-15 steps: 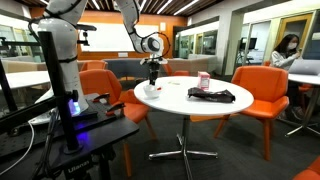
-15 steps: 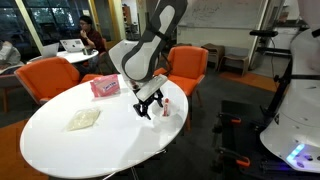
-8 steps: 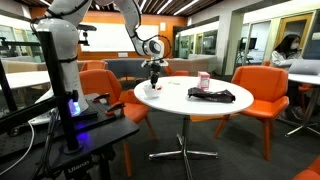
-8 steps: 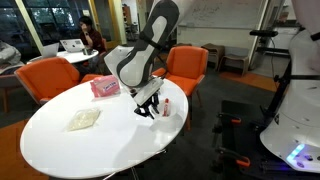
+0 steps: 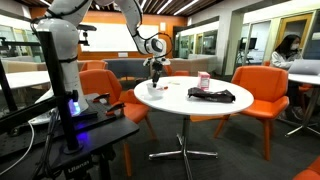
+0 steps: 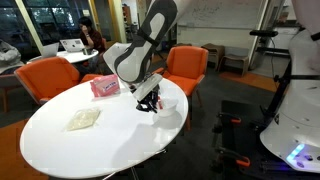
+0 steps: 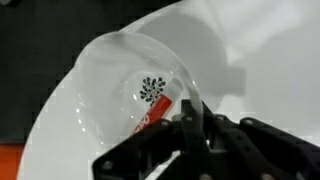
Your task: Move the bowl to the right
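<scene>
Next, my gripper releases the bowl near the round white table's edge [image 5: 168,98], at a spot that is closer to the flat black object. The bowl now sits near that table's edge.
The bowl [image 7: 135,90] is small, shallow and white, with a red marker and a black print inside. It sits near the edge of the round white table [image 5: 195,107] in both exterior views. My gripper [image 7: 188,112] is shut on the bowl's rim, with one finger inside the wall and one outside. In an exterior view the gripper [image 5: 155,84] points straight down onto the bowl [image 5: 152,93]. From the opposite side most of the bowl shows beside the gripper.
A pink-and-white box [image 5: 204,80] and a flat black object [image 5: 212,95] lie further along the table. Orange chairs [image 5: 262,88] ring the table. A dark cart [image 5: 75,130] and the robot's stand are close by. The table edge [image 6: 178,110] runs just beside the bowl.
The jaws have closed from wide open onto the bowl's rim. The arm has dipped slightly toward the bowl. The bowl has not visibly shifted.
</scene>
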### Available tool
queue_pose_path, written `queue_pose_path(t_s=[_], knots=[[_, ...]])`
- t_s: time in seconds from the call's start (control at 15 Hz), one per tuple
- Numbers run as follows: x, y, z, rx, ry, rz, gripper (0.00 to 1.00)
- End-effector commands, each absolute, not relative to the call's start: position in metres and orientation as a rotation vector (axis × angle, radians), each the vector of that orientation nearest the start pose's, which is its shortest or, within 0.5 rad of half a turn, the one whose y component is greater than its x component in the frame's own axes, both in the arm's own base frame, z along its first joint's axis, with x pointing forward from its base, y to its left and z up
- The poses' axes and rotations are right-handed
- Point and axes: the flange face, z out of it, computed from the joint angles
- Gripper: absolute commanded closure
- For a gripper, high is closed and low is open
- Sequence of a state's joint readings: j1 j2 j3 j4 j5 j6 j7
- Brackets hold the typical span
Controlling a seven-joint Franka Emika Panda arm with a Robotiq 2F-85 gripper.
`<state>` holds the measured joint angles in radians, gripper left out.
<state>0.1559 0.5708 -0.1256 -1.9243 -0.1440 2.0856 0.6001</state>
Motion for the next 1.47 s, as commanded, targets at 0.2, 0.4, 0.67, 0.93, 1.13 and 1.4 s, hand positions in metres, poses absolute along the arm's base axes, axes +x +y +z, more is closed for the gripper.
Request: queue_pose_path(t_s=[0.2,0.4,0.67,0.93,1.13,1.4], knots=[[0.585,-0.032,0.188,-3.297,1.065,0.533,0.98],[0.585,-0.056,0.189,-3.292,1.228,0.514,0.98],[0.579,-0.075,0.186,-3.304,1.416,0.496,0.98],[0.574,-0.093,0.180,-3.284,1.565,0.449,0.98],[0.571,-0.107,0.178,-3.261,1.625,0.409,0.98],[0.572,-0.123,0.179,-3.228,1.612,0.344,0.98]])
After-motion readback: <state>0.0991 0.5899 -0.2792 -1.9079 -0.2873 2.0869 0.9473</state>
